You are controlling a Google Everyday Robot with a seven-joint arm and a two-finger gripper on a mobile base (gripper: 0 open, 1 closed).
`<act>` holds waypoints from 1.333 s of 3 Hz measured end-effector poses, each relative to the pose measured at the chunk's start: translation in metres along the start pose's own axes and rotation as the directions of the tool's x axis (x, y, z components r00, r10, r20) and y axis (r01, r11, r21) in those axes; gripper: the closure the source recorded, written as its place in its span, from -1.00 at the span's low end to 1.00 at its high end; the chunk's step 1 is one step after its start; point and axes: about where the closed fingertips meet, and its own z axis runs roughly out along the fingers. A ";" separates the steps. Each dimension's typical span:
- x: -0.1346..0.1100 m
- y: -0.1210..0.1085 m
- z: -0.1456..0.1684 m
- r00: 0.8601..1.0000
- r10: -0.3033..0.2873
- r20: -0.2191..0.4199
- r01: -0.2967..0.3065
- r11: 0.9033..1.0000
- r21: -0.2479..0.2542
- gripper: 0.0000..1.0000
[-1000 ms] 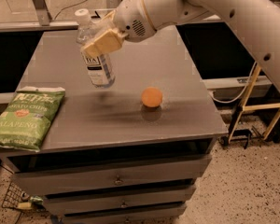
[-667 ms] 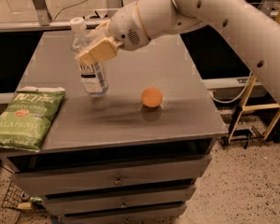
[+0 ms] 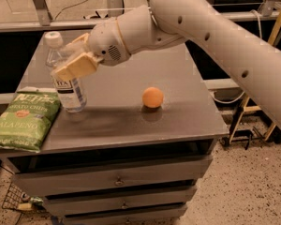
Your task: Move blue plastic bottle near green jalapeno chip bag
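Note:
I need to release the plastic bottle from my gripper against the green jalapeno chip bag's edge (image 3: 59,127), facing the orange fruit.
The plastic bottle (image 3: 68,84), clear with a white cap and a white label, stands upright at the left of the grey cabinet top, its base on or just above the surface. My gripper (image 3: 71,60) is shut on the bottle's upper body, with one tan finger (image 3: 77,65) across its front. The green jalapeno chip bag (image 3: 24,121) lies flat at the front left corner, just left of the bottle and nearly touching it.
A small orange ball-like fruit (image 3: 152,97) sits near the middle of the cabinet top (image 3: 178,116). The cabinet has drawers below. A metal rail runs behind the cabinet, and a wooden frame stands on the floor at the right.
My gripper has carried the bottle to the left and towards the front, lowering it beside the chip bag. The bag and the orange fruit have not moved.

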 end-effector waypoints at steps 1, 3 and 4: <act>-0.004 0.016 0.020 1.000 -0.009 0.016 0.009 0.999 -0.046 1.00; 0.007 0.033 0.046 0.998 0.021 0.064 -0.014 0.994 -0.108 1.00; 0.008 0.035 0.050 0.997 0.022 0.068 -0.014 0.993 -0.117 0.61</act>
